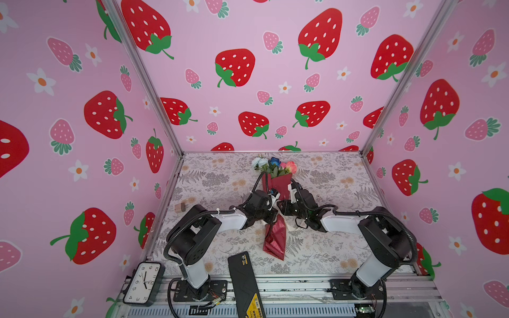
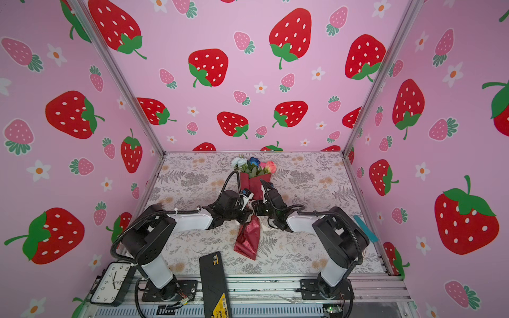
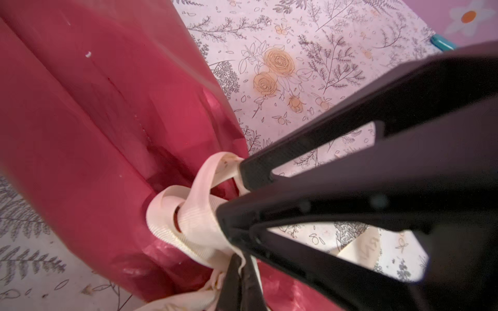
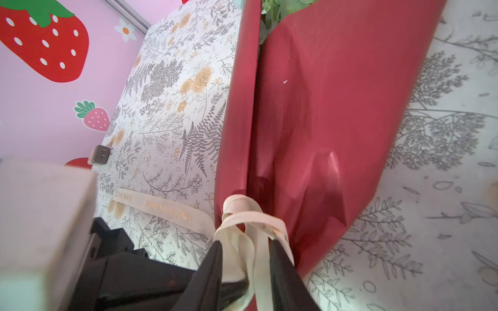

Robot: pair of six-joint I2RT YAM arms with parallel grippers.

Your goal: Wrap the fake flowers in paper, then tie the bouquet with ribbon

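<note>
My right gripper should hold the pieces of ribbon while my left gripper, now pinching the ribbon below its loop, backs off and takes the loop (image 4: pixel 236 201).
The bouquet of fake flowers (image 1: pixel 276 239) lies along the middle of the table in dark red wrapping paper (image 4: pixel 323 113), its pale, dark blue and coral blooms (image 2: pixel 254 163) toward the back wall. A cream ribbon (image 3: pixel 188 215) is knotted round the wrap's narrow waist. My left gripper (image 3: pixel 244 265) is shut on a ribbon strand just beside the knot. My right gripper (image 4: pixel 245 245) faces it from the other side, jaws apart, with loose ribbon strands (image 4: pixel 250 258) hanging between its fingers (image 4: pixel 277 258). In both top views the two grippers meet over the waist and hide the knot.
A lettered ribbon tail (image 4: pixel 161 207) lies flat on the floral table cover. A small block (image 1: pixel 179 207) sits at the left edge, a teal tool (image 2: pixel 365 228) at the right. A black case (image 1: pixel 243 280) and a clock (image 1: pixel 143 283) lie at the front rail.
</note>
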